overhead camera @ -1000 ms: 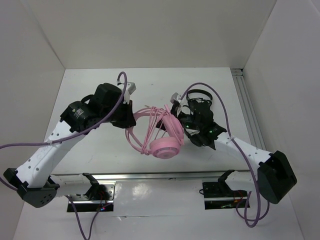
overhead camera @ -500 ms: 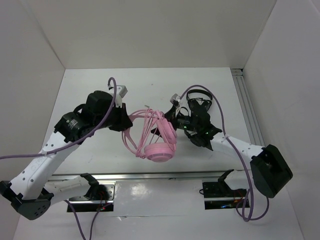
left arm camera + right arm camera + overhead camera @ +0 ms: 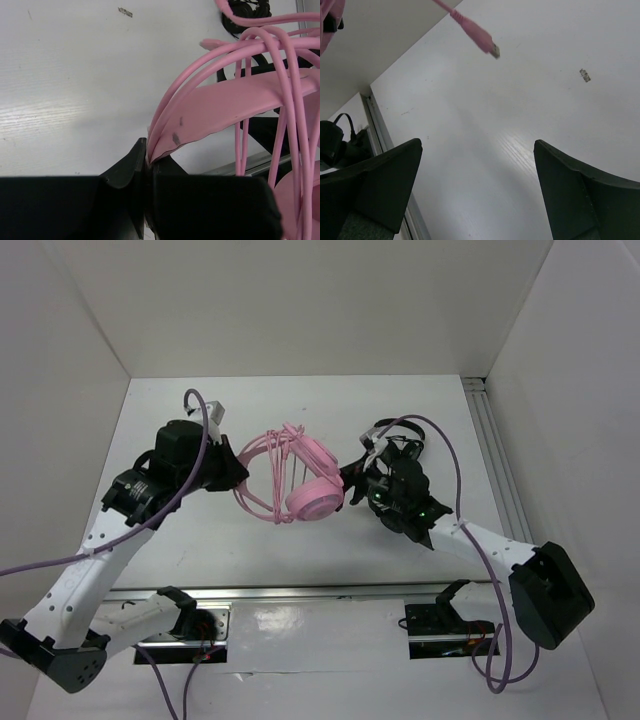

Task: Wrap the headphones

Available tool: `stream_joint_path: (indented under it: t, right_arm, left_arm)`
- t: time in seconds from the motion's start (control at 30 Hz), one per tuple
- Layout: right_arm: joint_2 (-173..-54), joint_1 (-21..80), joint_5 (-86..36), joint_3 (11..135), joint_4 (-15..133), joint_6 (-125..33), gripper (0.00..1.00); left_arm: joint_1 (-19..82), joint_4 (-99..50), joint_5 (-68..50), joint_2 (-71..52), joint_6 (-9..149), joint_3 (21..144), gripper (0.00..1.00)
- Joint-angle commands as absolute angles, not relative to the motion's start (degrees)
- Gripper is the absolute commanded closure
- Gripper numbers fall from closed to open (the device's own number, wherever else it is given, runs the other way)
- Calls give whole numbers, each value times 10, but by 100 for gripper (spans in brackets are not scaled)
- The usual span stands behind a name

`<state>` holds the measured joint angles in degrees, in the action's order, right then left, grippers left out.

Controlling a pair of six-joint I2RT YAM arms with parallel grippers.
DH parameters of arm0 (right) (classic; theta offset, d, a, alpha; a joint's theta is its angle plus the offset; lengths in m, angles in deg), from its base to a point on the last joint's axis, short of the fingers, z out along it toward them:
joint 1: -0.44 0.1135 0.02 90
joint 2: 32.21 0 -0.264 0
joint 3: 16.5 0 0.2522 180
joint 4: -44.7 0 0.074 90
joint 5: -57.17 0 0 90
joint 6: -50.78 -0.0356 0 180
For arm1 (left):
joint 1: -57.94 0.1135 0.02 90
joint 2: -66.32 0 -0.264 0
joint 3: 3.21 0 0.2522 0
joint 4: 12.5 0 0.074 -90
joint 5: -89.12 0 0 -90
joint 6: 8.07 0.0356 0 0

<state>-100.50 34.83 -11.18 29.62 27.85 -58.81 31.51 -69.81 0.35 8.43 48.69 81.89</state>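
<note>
Next, I release the pink headphones on the white table (image 3: 320,517) just beside the black headphones with my left gripper.
The pink headphones (image 3: 312,496) hang above the table between the two arms, and the thin pink cable (image 3: 262,480) is looped several times over the headband (image 3: 225,100). My left gripper (image 3: 236,472) is shut on the middle of the headband, which is pinched between the jaws in the left wrist view (image 3: 146,159). To the right of the earcup, my right gripper (image 3: 352,476) is open with nothing between its fingers (image 3: 477,145). The cable's plug end (image 3: 488,45) dangles free above the table.
Black headphones (image 3: 402,436) lie on the table behind the right arm and show as a dark shape (image 3: 332,136) in the left wrist view. A metal rail (image 3: 495,465) runs along the table's right edge. White walls close in three sides.
My left arm has swung left and back, carrying the headphones slightly down and away from the front edge. My right gripper has opened wide and holds nothing.
</note>
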Motion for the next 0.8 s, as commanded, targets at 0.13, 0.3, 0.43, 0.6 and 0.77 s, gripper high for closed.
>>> stream_joint_path:
  t: [0.13,0.3,0.43,0.6,0.77]
  right_arm:
    - [-964,344,-250,335,404,-573,0]
    - [-897,344,-475,349,556,-590,0]
    - [-829,344,-587,382,651,-615,0]
    - [-775,344,-617,430,736,-615,0]
    - [-763,344,-604,472,801,-609,0]
  left_arm:
    - [354,-621,4,98,440,826,100]
    - [361,-615,4,98,451,807,100]
    - [361,-609,-7,113,462,774,100]
    - [361,-609,-32,139,486,707,100]
    - [361,-622,-78,146,514,667,100]
